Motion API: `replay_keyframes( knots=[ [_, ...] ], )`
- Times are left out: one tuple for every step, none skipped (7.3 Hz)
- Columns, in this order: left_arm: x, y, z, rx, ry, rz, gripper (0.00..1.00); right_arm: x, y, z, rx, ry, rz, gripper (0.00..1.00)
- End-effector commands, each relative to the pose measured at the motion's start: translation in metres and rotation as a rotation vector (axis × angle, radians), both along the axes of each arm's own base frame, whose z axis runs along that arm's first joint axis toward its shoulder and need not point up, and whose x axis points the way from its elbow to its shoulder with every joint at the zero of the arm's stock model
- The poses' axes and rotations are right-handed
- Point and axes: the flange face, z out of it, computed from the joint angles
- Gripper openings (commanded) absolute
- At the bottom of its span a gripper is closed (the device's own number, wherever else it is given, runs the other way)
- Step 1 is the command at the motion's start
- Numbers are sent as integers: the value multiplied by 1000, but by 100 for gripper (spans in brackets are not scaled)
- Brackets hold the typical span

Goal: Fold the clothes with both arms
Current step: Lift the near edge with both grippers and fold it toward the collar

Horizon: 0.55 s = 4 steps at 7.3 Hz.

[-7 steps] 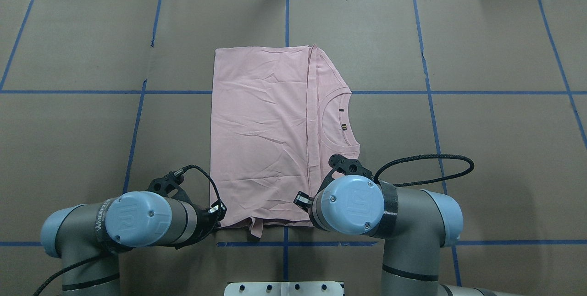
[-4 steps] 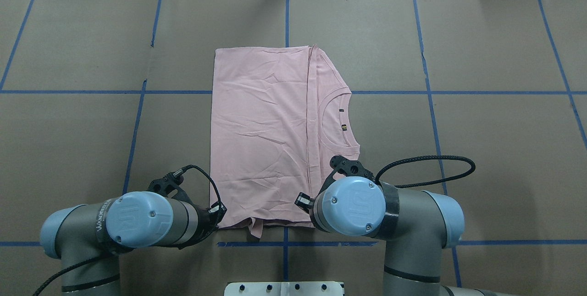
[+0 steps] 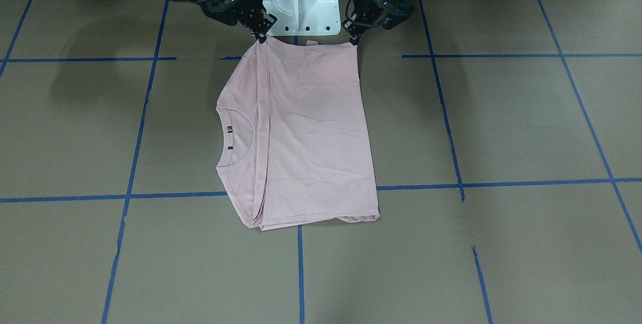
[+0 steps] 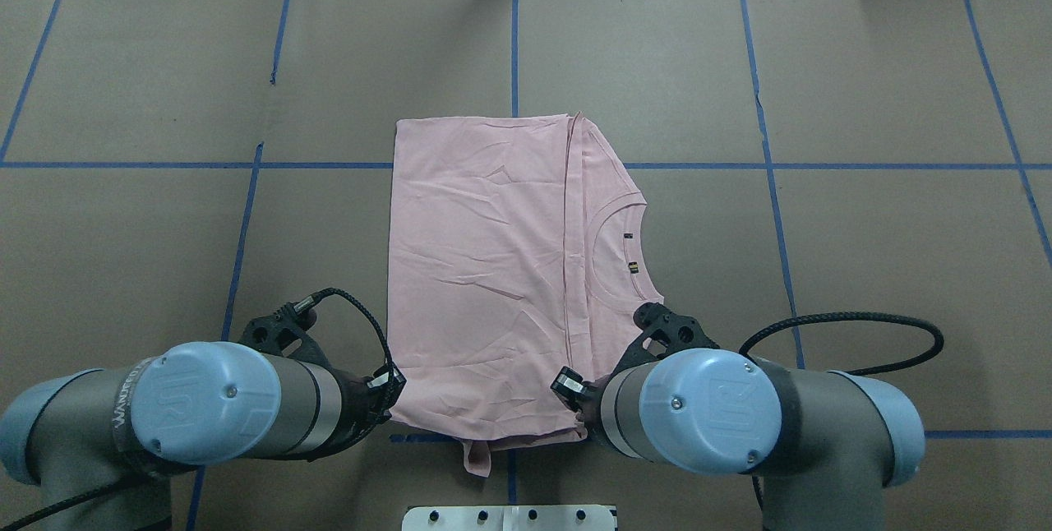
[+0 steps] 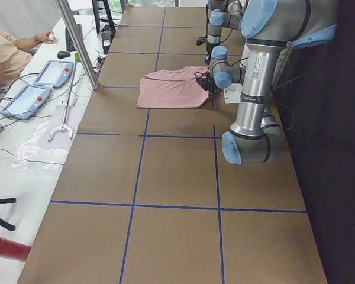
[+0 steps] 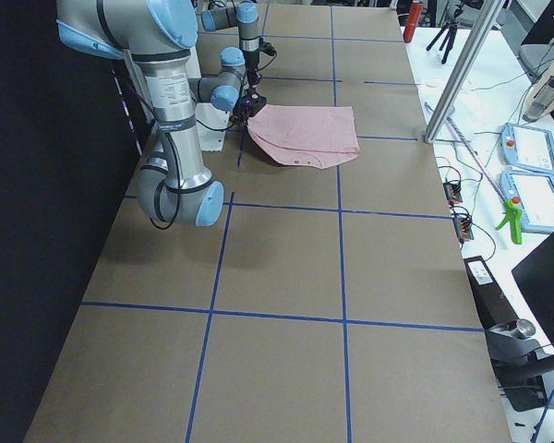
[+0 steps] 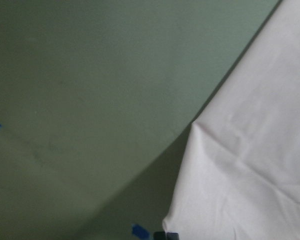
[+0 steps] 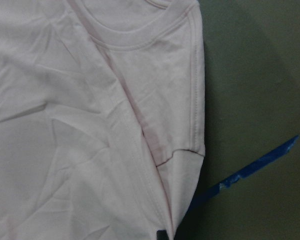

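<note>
Next, I let go of the T-shirt's near corner with my right gripper a little short of the T-shirt's far corner on the collar side [image 3: 263, 231].
The clothes are one light pink T-shirt [image 4: 485, 268], folded into a narrow rectangle with its plain side up and the ribbed collar [image 4: 612, 247] on the right. My left gripper [image 4: 393, 390] is shut on its near left corner. My right gripper [image 4: 575, 399] is shut on the near right corner. Seen from the front, the shirt [image 3: 311, 133] hangs from the right gripper [image 3: 262, 38] and the left gripper [image 3: 355, 40], its near edge slightly raised. Pink cloth [image 7: 250, 165] fills the right side of the left wrist view, and collar and folded cloth [image 8: 90, 125] fill the right wrist view. A small flap [image 4: 477, 457] droops below the near edge.
Brown paper with blue tape lines [image 4: 768, 186] covers the table. The white pedestal base [image 4: 509, 517] sits just behind the grippers. A metal pole [image 5: 77, 41] and a side table with tablets [image 5: 29, 94] and a seated person [image 5: 0, 50] lie across the table.
Both arms have drawn back toward the base. The shirt has slid with them, nearer the robot and slightly to the right.
</note>
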Motion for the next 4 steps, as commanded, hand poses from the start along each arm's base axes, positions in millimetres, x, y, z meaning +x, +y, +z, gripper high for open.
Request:
replay_keyframes(
  knots=[
    [-16,-38,-40,69,44,-42,0,29,-31,-16,-8,-28,84,0],
    [-24,-86,-54,150,39,-74,0,37,-65,-17,-7,-27,149,0],
    [-28,-145,-63,187,17,-104,0,30,-112,-23,-7,-20,221,0],
    [-32,-193,-60,221,-20,-116,0,22,-158,-25,-4,-38,283,0]
  ],
)
